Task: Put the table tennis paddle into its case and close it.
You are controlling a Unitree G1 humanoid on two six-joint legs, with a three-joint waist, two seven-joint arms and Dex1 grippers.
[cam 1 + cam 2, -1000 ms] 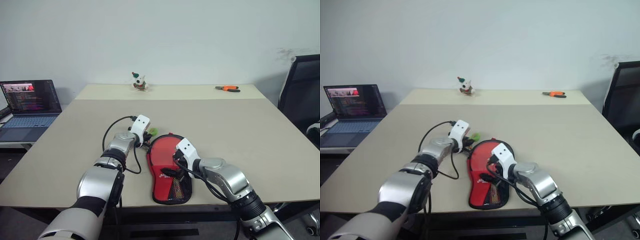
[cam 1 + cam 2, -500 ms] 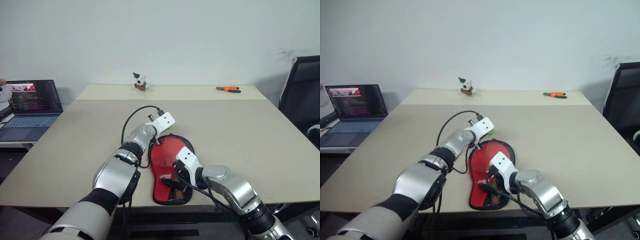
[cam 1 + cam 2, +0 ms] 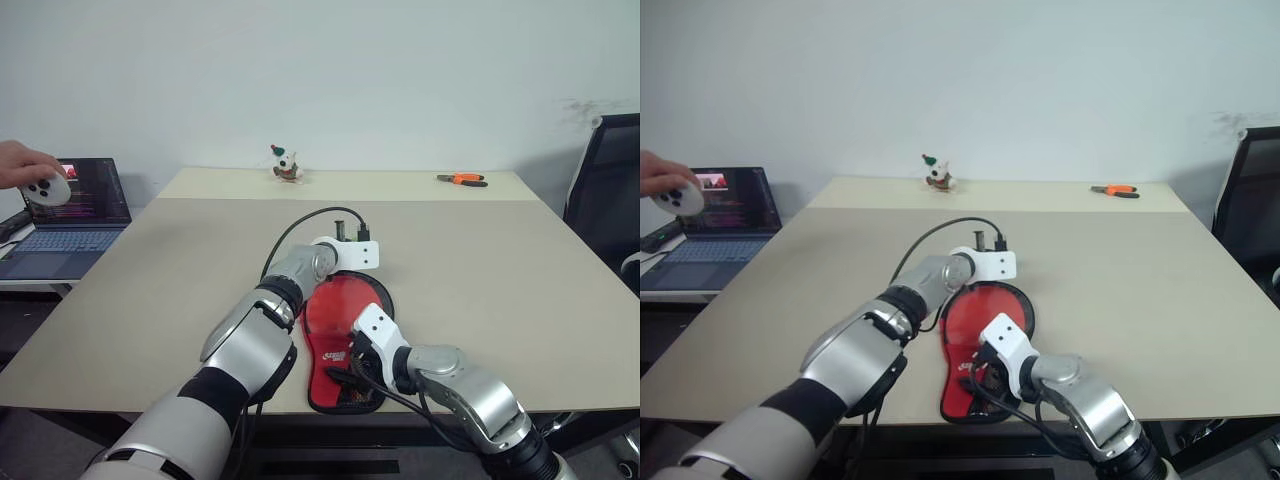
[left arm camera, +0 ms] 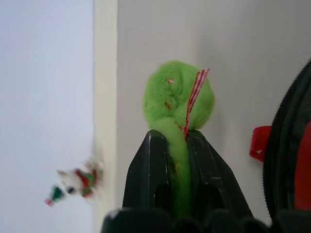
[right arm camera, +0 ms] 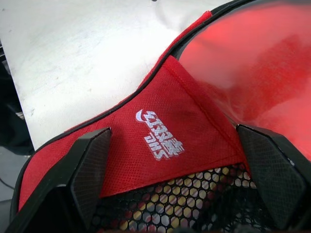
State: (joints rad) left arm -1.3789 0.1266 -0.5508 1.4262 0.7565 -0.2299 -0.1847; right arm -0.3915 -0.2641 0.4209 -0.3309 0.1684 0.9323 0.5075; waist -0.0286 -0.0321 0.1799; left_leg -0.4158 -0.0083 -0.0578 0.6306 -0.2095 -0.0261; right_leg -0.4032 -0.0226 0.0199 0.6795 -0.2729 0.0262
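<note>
The fluffy green zipper tag, now at the case's far rim, will be let go by my left gripper on the table (image 3: 420, 286) beside the case's far rim, toward the chair.
The case (image 3: 350, 340) lies flat near the table's front edge, black-rimmed, with a red logo panel (image 5: 165, 131) and black mesh (image 5: 194, 204) at its narrow end. The table tennis paddle's red face (image 5: 252, 63) shows inside it, and a light colour shows through the mesh. My left gripper (image 4: 169, 133) is at the case's far rim, shut on the fluffy green zipper tag (image 4: 179, 97). My right gripper (image 5: 173, 130) stands open over the narrow near end, one finger (image 5: 90, 165) on each side of the logo panel.
A laptop (image 3: 60, 215) sits on a side table at the left, where a person's hand (image 3: 20, 160) holds a small white device (image 3: 47, 188). A small toy figure (image 3: 285, 165) and orange pliers (image 3: 462, 179) lie at the table's far edge. A black chair (image 3: 605, 190) stands at the right.
My left gripper has carried the green tag rightward around the case's far rim, rolling its wrist. My right gripper has drawn back toward the near end. The hand has appeared at the left.
</note>
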